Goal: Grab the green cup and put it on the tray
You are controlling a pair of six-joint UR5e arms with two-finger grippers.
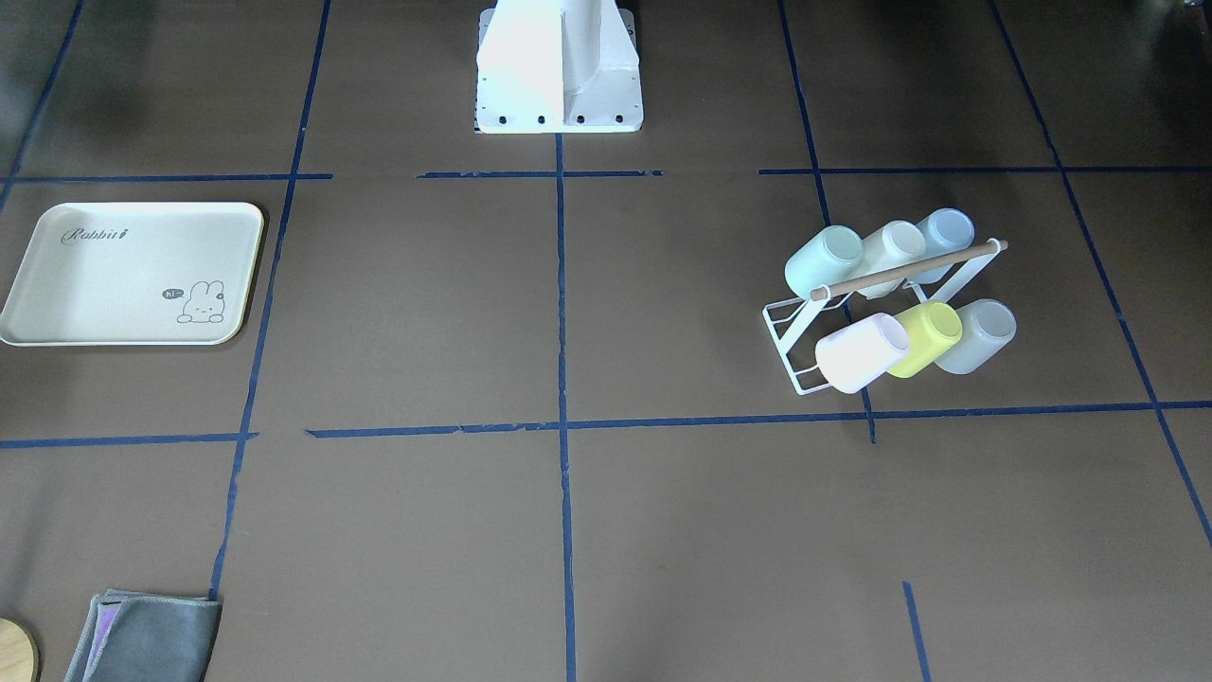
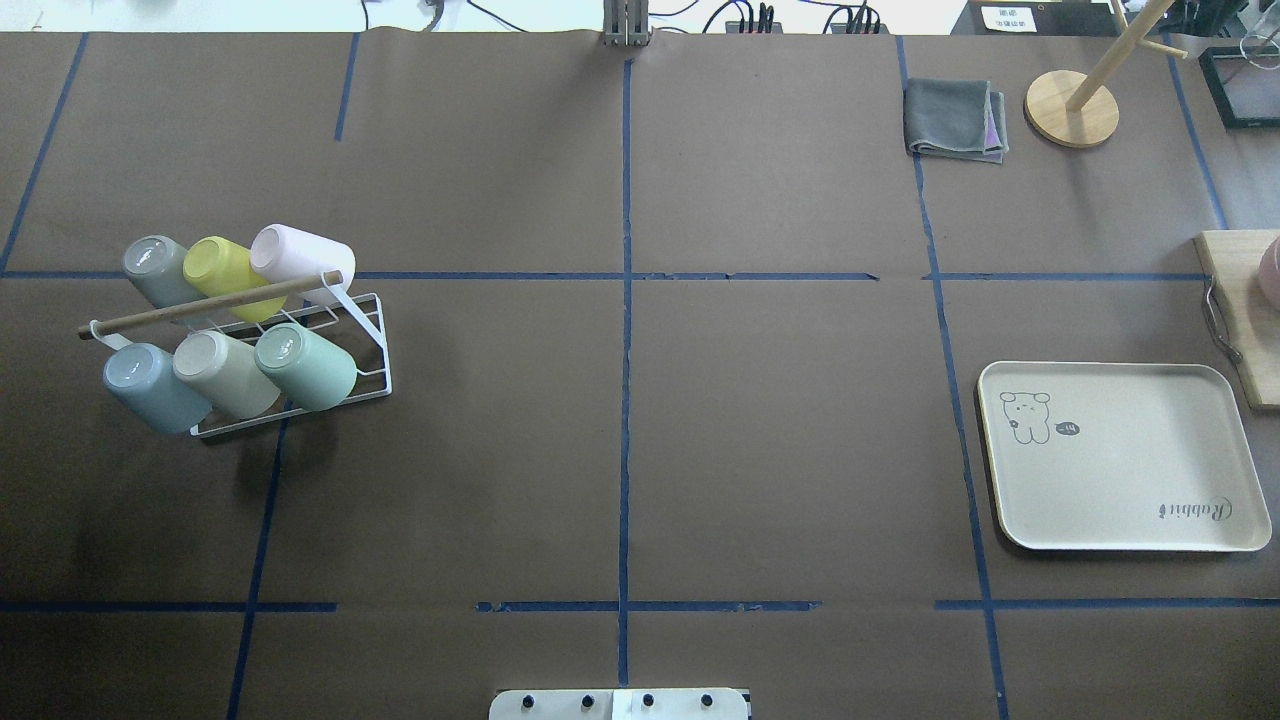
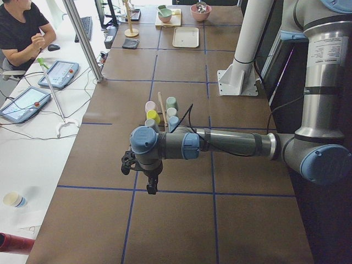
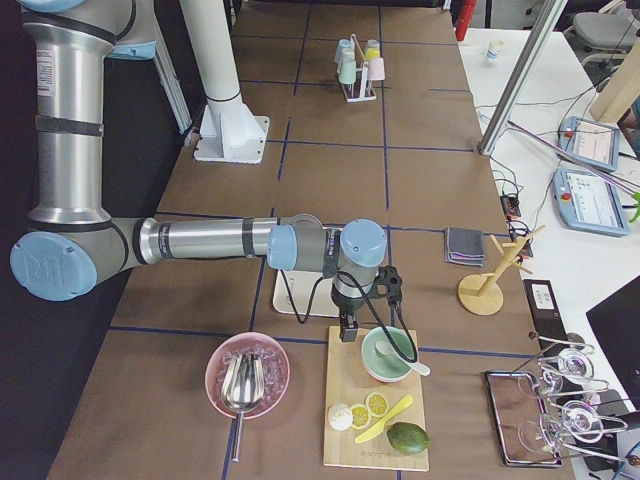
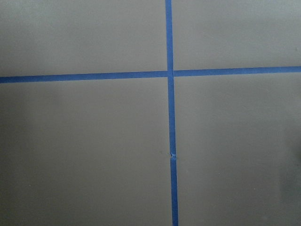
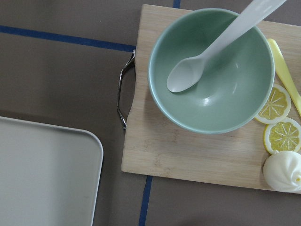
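Observation:
My right gripper needs to grip the cream tray at the middle of the short edge (image 1: 23, 273) (image 6: 97, 197), on the side that faces the cutting board.
The green cup (image 1: 822, 260) is a pale mint tumbler lying tilted on a white wire rack (image 1: 909, 268) among several other cups; it also shows in the overhead view (image 2: 305, 365). The cream tray (image 1: 133, 275) with the bunny drawing lies far across the table, and shows in the overhead view (image 2: 1120, 455) and the right wrist view (image 6: 47, 174). My left gripper (image 3: 151, 187) hangs over bare table, well apart from the rack. My right gripper (image 4: 347, 330) hangs beside the tray, over a cutting board's edge. I cannot tell whether either is open or shut.
The rack also holds a yellow-green cup (image 1: 923, 336), a pink cup (image 1: 857, 350) and a pale blue cup (image 1: 947, 232). Beside the tray a wooden cutting board (image 6: 188, 150) holds a green bowl (image 6: 211, 70) with a spoon. A grey cloth (image 2: 950, 118) and a wooden stand (image 2: 1072, 105) sit at the far edge.

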